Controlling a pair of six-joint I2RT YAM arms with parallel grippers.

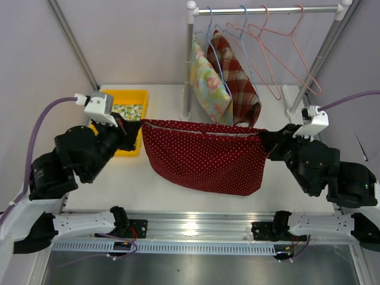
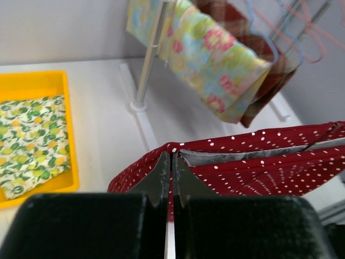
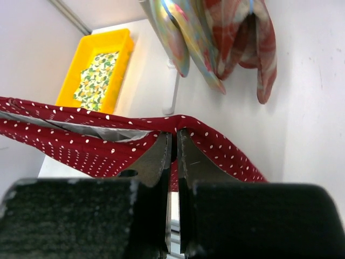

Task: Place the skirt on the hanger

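Observation:
I need to use my right gripper to put the red skirt, now stretched above the table, down on the white table (image 1: pixel 209 159) (image 3: pixel 202 147) in front of the post of the rack.
A red skirt with white dots (image 1: pixel 205 155) hangs stretched between my two grippers above the table, waistband up, hem sagging. My left gripper (image 1: pixel 138 126) is shut on the skirt's left waist corner (image 2: pixel 173 148). At the right waist corner (image 3: pixel 178 125) my right gripper (image 1: pixel 265 138) is shut on the cloth too. Empty pink wire hangers (image 1: pixel 282 44) hang on the rack rod (image 1: pixel 267 9) behind the skirt. In the wrist views the closed fingertips (image 2: pixel 164 167) (image 3: pixel 161 154) pinch the red fabric.
A floral cloth (image 1: pixel 208 80) and a red plaid cloth (image 1: pixel 237 77) hang on the rack, just behind the skirt. The rack's post (image 1: pixel 189 65) stands at mid-table. A yellow bin (image 1: pixel 139 98) with a leaf-print cloth (image 2: pixel 29 140) sits at the back left.

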